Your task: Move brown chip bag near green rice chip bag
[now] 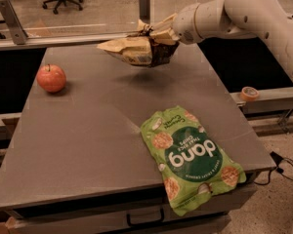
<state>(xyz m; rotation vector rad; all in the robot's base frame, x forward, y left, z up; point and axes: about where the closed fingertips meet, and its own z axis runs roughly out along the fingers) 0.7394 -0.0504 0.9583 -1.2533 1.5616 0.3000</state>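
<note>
My gripper should set the brown chip bag down on the table (pixel 177 89) just past the far end of the green rice chip bag.
The brown chip bag (pixel 136 50), crinkled with cream-yellow edges, hangs in the air above the far part of the grey table (pixel 88 126). My gripper (pixel 162 34) is shut on its right end and holds it clear of the surface. The green rice chip bag (pixel 190 157) lies flat at the table's near right corner, its lower end hanging over the front edge. It is well apart from the brown bag.
A red apple (pixel 51 78) sits at the table's left side. A roll of tape (pixel 249 93) lies on a ledge to the right. A metal rail and post (pixel 144 6) run behind the table. My white arm (pixel 244 13) reaches in from the upper right.
</note>
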